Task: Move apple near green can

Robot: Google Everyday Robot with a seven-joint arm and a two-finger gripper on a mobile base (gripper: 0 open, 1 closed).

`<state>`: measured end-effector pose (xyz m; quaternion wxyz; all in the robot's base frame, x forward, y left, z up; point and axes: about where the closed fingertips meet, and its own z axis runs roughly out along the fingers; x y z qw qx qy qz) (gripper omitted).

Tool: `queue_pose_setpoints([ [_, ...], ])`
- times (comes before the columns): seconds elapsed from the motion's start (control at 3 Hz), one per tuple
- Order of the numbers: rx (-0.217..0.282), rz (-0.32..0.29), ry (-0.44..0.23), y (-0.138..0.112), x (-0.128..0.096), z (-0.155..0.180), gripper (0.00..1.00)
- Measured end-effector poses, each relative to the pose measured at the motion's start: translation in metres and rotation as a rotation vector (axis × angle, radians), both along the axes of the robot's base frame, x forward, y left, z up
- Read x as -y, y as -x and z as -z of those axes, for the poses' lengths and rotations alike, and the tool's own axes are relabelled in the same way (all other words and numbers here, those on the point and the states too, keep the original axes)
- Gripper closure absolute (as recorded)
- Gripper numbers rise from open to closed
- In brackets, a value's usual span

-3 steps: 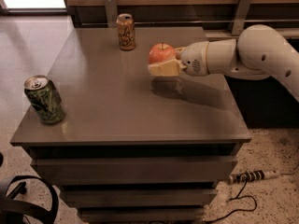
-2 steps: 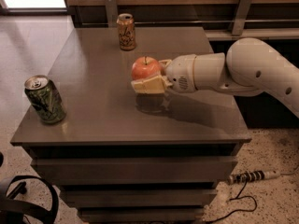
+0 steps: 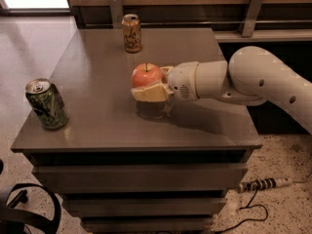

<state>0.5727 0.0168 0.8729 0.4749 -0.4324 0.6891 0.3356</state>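
Next, I let go of the red-orange apple, now held above the table's middle, near the front edge of the table, beside the green can (image 3: 95, 121).
The red-orange apple (image 3: 146, 75) is held in my gripper (image 3: 148, 87), a little above the middle of the grey table (image 3: 97, 126). The cream fingers (image 3: 149, 92) are closed around its lower part, and my white arm reaches in from the right. The green can (image 3: 47, 104) stands upright near the table's front left corner, well to the left of the apple and apart from it.
An orange-tan patterned can (image 3: 131, 32) stands at the table's back, behind the apple. Drawers sit under the tabletop. A power strip and cable (image 3: 263, 185) lie on the floor at right. A dark chair base (image 3: 24, 208) is at bottom left.
My gripper has carried the apple leftward and toward the table's front, from the right back area to the middle, closer to the green can.
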Motion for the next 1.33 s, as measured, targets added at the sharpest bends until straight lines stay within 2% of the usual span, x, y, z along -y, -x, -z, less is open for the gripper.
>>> queue_pose_setpoints([
  [0.33, 0.013, -0.002, -0.022, 0.014, -0.016, 0.005, 1.00],
  [0.67, 0.043, -0.029, -0.026, 0.034, -0.038, 0.005, 1.00],
  [1.33, 0.058, -0.087, 0.009, 0.067, -0.078, 0.015, 1.00],
])
